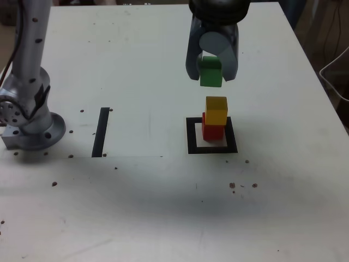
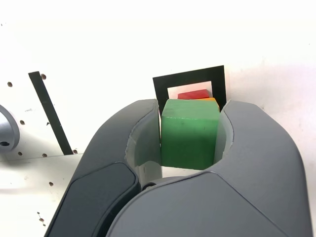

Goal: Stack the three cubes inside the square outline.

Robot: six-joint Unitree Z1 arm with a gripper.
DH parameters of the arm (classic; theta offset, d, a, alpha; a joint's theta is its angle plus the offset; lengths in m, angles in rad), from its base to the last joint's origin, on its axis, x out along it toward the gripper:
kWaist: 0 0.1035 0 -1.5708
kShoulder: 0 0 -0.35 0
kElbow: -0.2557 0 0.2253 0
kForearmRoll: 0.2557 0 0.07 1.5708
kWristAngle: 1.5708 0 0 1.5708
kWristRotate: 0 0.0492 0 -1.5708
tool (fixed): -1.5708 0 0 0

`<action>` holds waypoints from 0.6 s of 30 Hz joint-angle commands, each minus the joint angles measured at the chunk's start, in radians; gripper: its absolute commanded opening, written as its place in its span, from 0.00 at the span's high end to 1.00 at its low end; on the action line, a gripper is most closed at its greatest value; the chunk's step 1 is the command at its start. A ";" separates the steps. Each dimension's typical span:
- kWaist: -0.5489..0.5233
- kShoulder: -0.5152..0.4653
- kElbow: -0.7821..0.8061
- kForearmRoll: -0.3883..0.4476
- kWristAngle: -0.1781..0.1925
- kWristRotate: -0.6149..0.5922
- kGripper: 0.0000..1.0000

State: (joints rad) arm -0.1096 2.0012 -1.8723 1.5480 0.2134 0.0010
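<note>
The robot's gripper needs to release the green cube on top of the yellow cube [image 1: 217,99] [image 2: 209,100], above the red cube.
The black square outline [image 1: 211,148] lies on the white table with the red cube [image 1: 212,130] inside it. The yellow cube [image 1: 216,109] sits on top of the red one, a bit askew. Directly above this pair hangs the green cube [image 1: 210,71], clear of the yellow one, with my gripper [image 1: 211,71] shut on its sides. In the wrist view the green cube [image 2: 189,133] fills the space between the grey jaws of the gripper [image 2: 190,136]. Beyond it the red cube [image 2: 193,94], a sliver of the yellow cube [image 2: 209,99] and the square outline [image 2: 188,79] show.
A straight black strip [image 1: 101,131] lies on the table toward the exterior view's left, also seen as the strip [image 2: 49,111] in the wrist view. The arm's grey base [image 1: 30,117] stands at the exterior view's far left. Small dark specks dot the table. A white cable [image 1: 335,71] hangs past the table's edge.
</note>
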 commanded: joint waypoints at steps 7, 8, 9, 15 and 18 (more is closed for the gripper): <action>-0.028 -0.011 0.041 0.009 -0.004 -0.015 0.86; -0.031 -0.012 0.045 0.008 -0.005 -0.018 0.86; -0.033 -0.012 0.049 0.008 -0.005 -0.021 0.86; -0.041 -0.007 0.043 0.002 -0.006 -0.042 0.86; -0.042 0.003 0.032 0.000 -0.006 -0.049 0.86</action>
State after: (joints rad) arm -0.1492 1.9956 -1.8310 1.5423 0.2076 -0.0451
